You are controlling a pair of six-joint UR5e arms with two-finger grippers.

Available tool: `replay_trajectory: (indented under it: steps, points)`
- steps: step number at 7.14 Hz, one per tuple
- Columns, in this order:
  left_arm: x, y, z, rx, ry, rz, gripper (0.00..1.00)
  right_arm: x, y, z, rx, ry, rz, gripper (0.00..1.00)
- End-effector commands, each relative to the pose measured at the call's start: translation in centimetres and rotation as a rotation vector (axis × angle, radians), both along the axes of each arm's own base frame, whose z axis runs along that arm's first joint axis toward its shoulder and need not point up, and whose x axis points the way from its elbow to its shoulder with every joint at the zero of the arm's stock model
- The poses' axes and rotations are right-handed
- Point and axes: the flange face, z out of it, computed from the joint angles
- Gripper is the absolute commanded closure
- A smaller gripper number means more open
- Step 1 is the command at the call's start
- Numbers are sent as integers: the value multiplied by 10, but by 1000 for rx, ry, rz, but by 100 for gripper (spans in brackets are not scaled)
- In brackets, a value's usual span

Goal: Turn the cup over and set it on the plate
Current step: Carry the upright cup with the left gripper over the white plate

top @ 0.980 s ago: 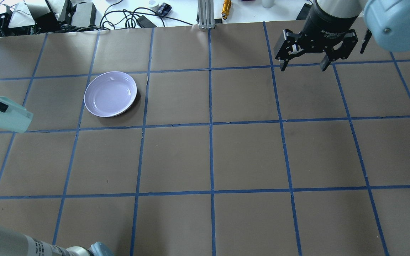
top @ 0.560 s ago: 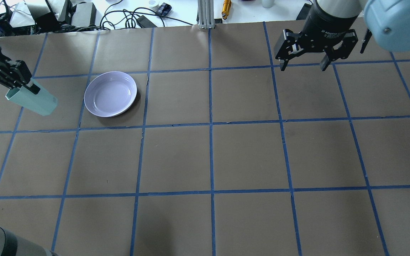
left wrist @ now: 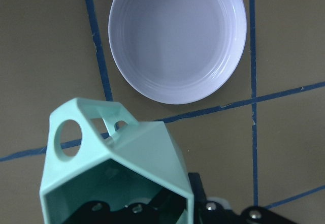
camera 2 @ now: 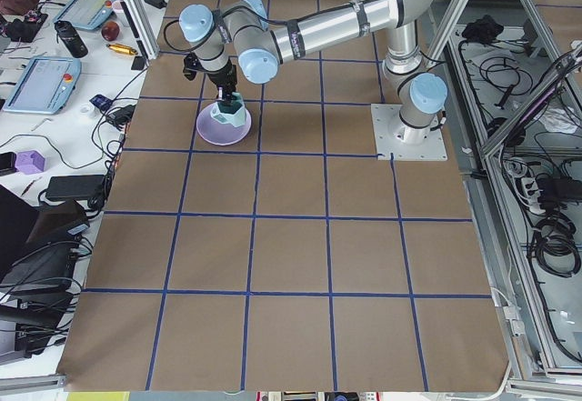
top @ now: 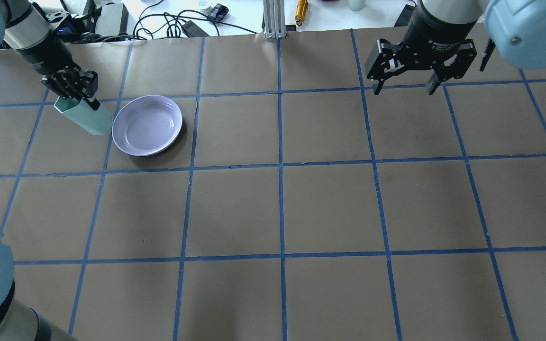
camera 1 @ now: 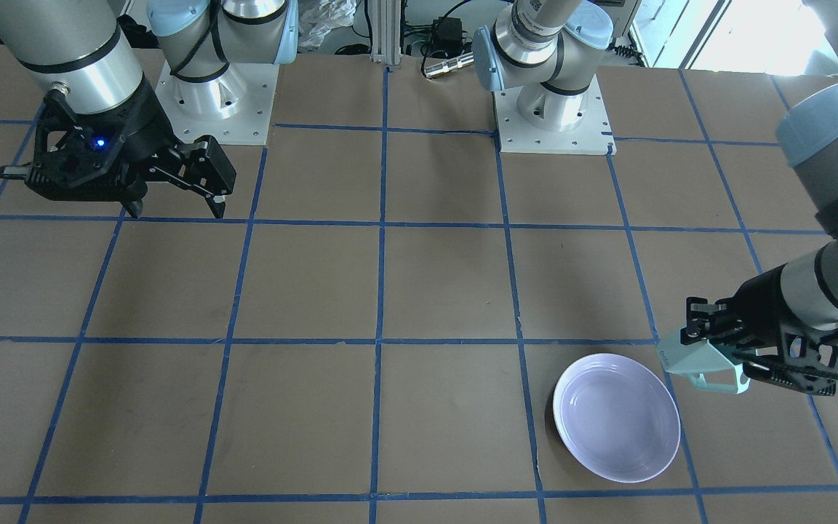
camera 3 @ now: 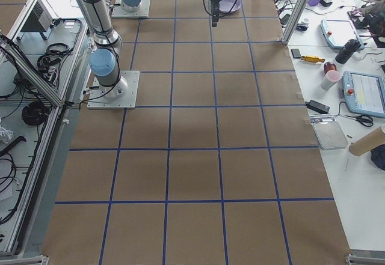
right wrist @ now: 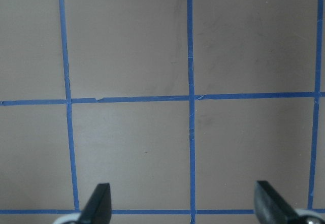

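Note:
My left gripper needs to release the mint-green cup on the lavender plate [camera 1: 622,402] [left wrist: 171,51], close to the middle of the plate and a little toward the bases of my arms. The cup now hangs just off the plate's edge.
The pale mint-green cup [top: 87,119] hangs tilted in the air in my left gripper [top: 79,103], which is shut on its rim. Its base points toward the lavender plate [top: 147,124], just off the plate's left edge. In the front view the cup [camera 1: 697,359] is at the plate's [camera 1: 617,417] upper right, handle down. The left wrist view shows the cup's [left wrist: 127,158] open mouth and handle, with the empty plate [left wrist: 177,36] beyond it. My right gripper [top: 403,88] is open and empty at the far right, above the table [right wrist: 185,206].
Cables, power bricks and an aluminium post [top: 273,19] line the table's far edge. The two arm bases [camera 1: 553,109] stand on the robot's side of the table. Blue tape lines grid the brown table top [top: 282,208].
My left gripper has carried the cup from the table's left edge rightward and farther away, up to the plate's left rim. The right arm has not moved.

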Motion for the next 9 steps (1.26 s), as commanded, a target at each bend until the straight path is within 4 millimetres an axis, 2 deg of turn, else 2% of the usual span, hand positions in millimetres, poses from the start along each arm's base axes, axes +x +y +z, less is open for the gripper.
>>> replay_trajectory:
  steps: [1,2,3,6,7,9]
  points:
    - [-50,-14,-21,-43,-70,-100,100,0,0,0,-1,1,0,0]
    - [-61,-18,-30,-43,-145,-137,100,0,0,0,-1,-1,0,0]
    - [-67,-23,-44,-46,-147,-161,100,0,0,0,-1,-1,0,0]
    - [-71,-16,-91,-106,-154,-202,100,0,0,0,-1,1,0,0]
    - [-73,-13,-101,-90,-145,-202,100,0,0,0,1,1,0,0]
    - [-84,-12,-105,-84,-140,-213,100,0,0,0,-1,1,0,0]
